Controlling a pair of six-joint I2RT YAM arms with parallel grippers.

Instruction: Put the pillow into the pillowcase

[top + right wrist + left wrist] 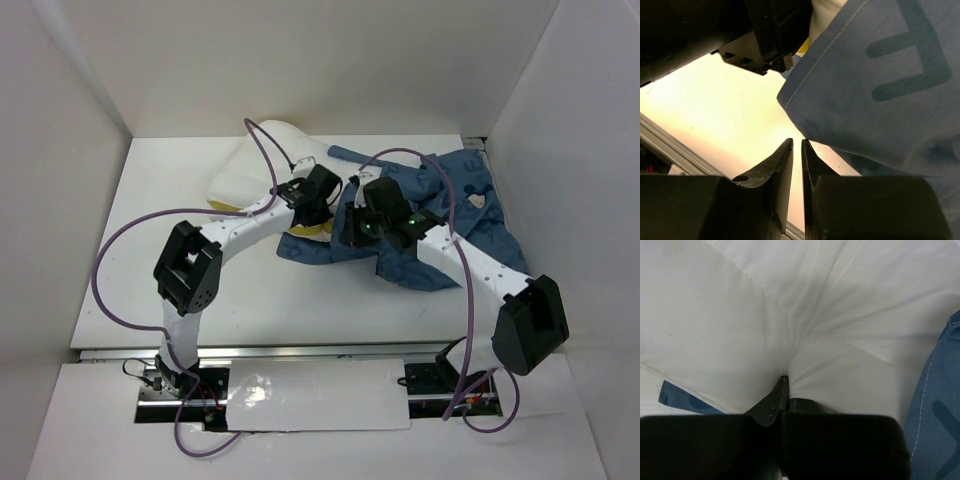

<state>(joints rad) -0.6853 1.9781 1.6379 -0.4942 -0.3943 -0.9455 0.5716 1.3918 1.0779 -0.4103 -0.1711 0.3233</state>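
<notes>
The pillowcase's hem lies loose beyond my right gripper's empty, shut fingers; next I open them and pinch the hem's corner (787, 97) beside my left gripper.
The white pillow (255, 165) lies at the back of the table, its near corner with yellow piping at the pillowcase's left edge. The dark blue pillowcase (440, 225) lies crumpled to its right. My left gripper (318, 200) is shut on a pinch of the pillow's white fabric (805, 315); its fingertips (785, 385) bunch the cloth, with pillowcase (940, 410) beside. My right gripper (355, 228) sits at the pillowcase's left edge. In the right wrist view it (796, 142) is closed to a thin slit with nothing between the jaws, the pillowcase hem (880, 100) just above.
White walls enclose the table (300, 300) on three sides. A metal rail (300, 352) runs along the near edge. Purple cables loop over both arms. The left gripper's black body (765, 45) is close beside the right gripper.
</notes>
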